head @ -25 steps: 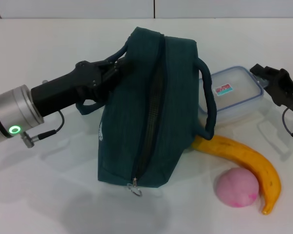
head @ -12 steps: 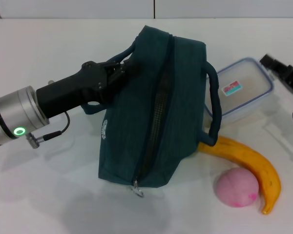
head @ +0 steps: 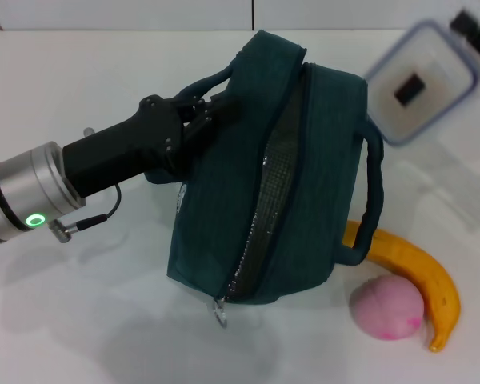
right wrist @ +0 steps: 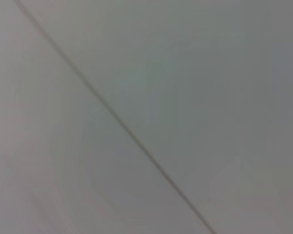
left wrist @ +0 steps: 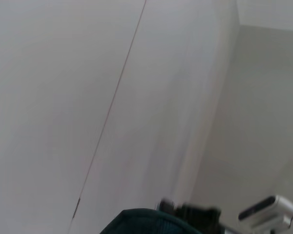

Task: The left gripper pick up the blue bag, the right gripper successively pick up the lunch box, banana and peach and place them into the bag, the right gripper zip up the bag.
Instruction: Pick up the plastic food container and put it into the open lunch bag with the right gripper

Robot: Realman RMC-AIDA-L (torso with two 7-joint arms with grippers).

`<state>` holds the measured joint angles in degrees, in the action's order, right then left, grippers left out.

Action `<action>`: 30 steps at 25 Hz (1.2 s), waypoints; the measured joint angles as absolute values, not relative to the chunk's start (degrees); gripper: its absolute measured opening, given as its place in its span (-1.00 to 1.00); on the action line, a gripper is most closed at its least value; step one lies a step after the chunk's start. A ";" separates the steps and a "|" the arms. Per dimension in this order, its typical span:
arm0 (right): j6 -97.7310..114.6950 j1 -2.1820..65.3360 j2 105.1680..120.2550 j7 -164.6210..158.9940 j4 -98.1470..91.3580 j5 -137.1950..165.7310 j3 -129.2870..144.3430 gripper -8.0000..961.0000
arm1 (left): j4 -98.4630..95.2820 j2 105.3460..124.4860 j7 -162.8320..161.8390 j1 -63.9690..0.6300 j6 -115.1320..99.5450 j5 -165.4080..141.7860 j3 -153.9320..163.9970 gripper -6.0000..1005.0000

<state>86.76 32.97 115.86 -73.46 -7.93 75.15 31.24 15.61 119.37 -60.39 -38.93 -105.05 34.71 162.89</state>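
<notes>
The lunch box, now tilted in the air, will go down inside the open zipper gap of the blue bag (head: pixel 279 158) from my right gripper.
The blue bag (head: pixel 256 200) hangs tilted just above the white table, its zipper (head: pixel 264 216) partly open. My left gripper (head: pixel 216 108) is shut on the bag's near handle, at the bag's upper left. The clear lunch box (head: pixel 420 80) with a blue rim is in the air at the top right, tilted, with my right gripper (head: pixel 474 28) shut on its far edge. On the table right of the bag lie the yellow banana (head: pixel 416 268) and, in front of it, the pink peach (head: pixel 388 308). A sliver of the bag (left wrist: pixel 141 222) shows in the left wrist view.
The bag's second handle (head: pixel 372 200) loops down over the banana's stem end. The white table (head: pixel 80 320) extends to the left and front of the bag. A tiled wall (head: pixel 144 12) runs along the back. The right wrist view shows only a plain pale surface.
The right gripper has lifted the lunch box off the table, up and toward the back right. The left gripper has raised the bag and carried it rightward, and the zipper gapes wider.
</notes>
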 joint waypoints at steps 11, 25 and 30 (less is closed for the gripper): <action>100.28 45.12 116.04 -74.51 -9.26 73.36 31.87 -0.78 | 14.69 119.54 -60.16 -39.90 -99.88 34.82 162.50 -0.91; 100.31 44.58 116.18 -75.24 -8.52 73.30 42.13 -0.78 | 13.19 119.47 -59.92 -39.98 -96.34 37.39 162.79 -0.91; 99.57 42.22 115.67 -75.21 -9.27 73.31 45.01 -0.78 | 13.39 119.40 -60.00 -39.85 -96.16 37.48 162.53 -0.91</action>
